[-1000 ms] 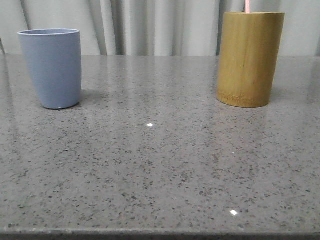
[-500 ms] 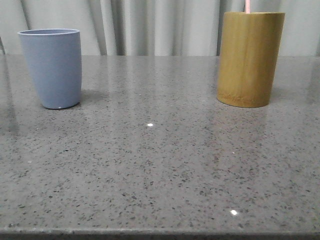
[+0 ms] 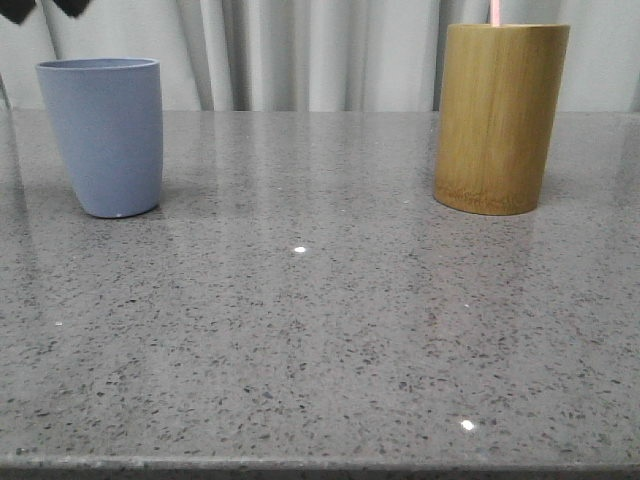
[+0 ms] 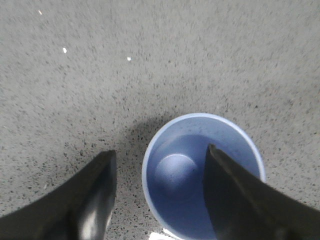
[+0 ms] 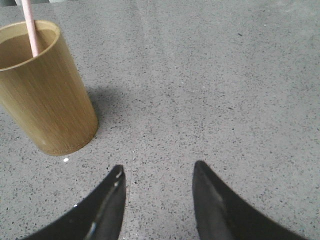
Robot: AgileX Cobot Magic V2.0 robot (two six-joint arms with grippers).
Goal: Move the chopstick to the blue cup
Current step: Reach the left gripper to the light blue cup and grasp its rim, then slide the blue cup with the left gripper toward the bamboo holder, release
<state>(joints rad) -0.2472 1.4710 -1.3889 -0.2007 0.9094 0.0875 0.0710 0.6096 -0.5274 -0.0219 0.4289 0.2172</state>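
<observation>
The chopstick's upper part [image 3: 495, 5] [image 5: 28, 17] sticks up just above the bamboo cylinder's rim. My right gripper needs to close on it next.
The blue cup [image 3: 103, 135] stands at the table's far left, upright and empty; the left wrist view looks down into it [image 4: 175, 172]. My left gripper [image 4: 161, 153] is open and empty, hanging above the cup's rim, one finger over the cup, the other over the table beside it; its fingertips [image 3: 18, 10] show at the front view's top left corner. A pale pink chopstick [image 5: 31, 25] stands in the bamboo cylinder [image 3: 498, 117] at the far right; its tip [image 3: 494, 11] pokes above the rim. My right gripper [image 5: 157, 169] is open and empty above bare table, beside the cylinder [image 5: 42, 90].
A grey speckled stone table [image 3: 320, 330] carries both cups. Pale curtains [image 3: 300, 50] hang behind it. The table's front edge runs along the bottom of the front view.
My left gripper's fingertips have come into the front view at the top left, above the blue cup. The cups and chopstick have not moved.
</observation>
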